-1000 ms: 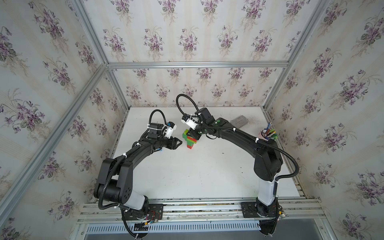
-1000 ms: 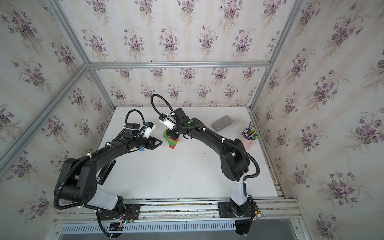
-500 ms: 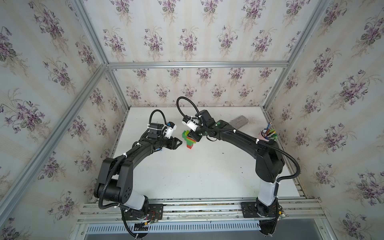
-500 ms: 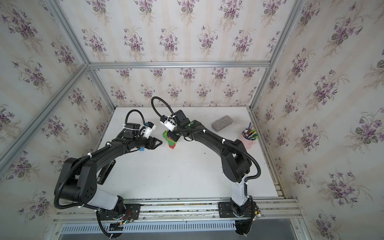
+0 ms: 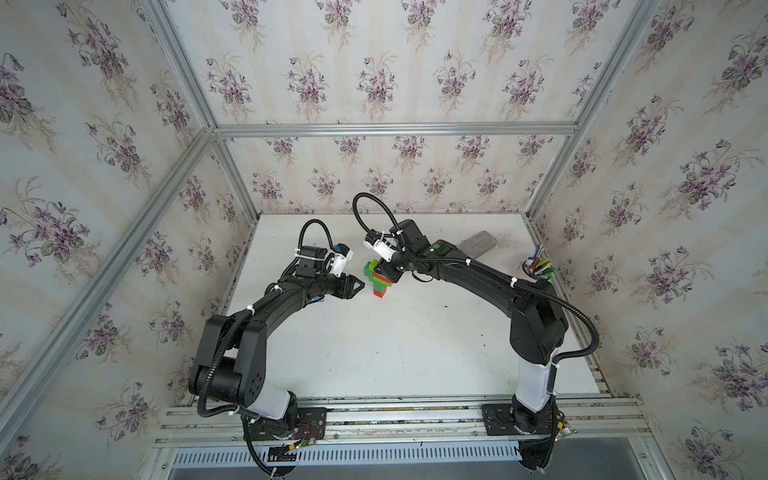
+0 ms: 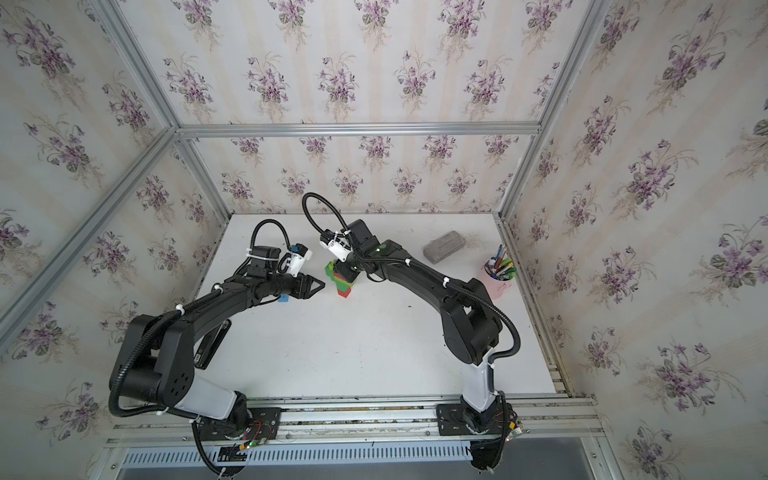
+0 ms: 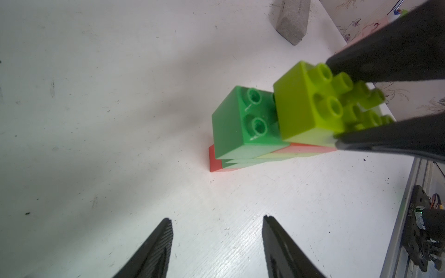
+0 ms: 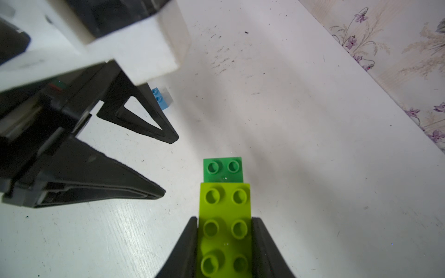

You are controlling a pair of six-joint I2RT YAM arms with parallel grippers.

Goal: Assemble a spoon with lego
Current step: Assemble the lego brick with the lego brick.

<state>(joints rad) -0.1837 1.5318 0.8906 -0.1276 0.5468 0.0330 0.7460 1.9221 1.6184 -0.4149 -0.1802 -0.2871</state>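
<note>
I will let go of the lime brick with my right gripper, its stack standing on the white table (image 5: 376,293) beside my open left gripper.
There is a stepped stack of red, green and lime lego on the white table. My right gripper (image 5: 384,270) (image 6: 348,270) (image 8: 224,219) is shut on the oblong lime brick (image 8: 225,204) (image 7: 301,108) at the stack's top. A dark green brick (image 8: 222,168) (image 7: 240,120) sits one step lower, and a red brick (image 7: 214,163) lies at the bottom. My left gripper (image 5: 359,284) (image 6: 320,284) (image 7: 216,219) is open and empty, just left of the stack. A small blue brick (image 6: 284,298) (image 8: 160,98) lies under the left wrist.
A grey block (image 5: 478,245) (image 6: 442,245) (image 7: 291,21) lies at the back right. A pink cup of pens (image 5: 534,270) (image 6: 498,276) stands by the right wall. Papered walls and metal rails enclose the table on three sides.
The right arm has shifted only slightly over the stack, still shut on the lime brick. The left arm and the stack have not visibly moved.
</note>
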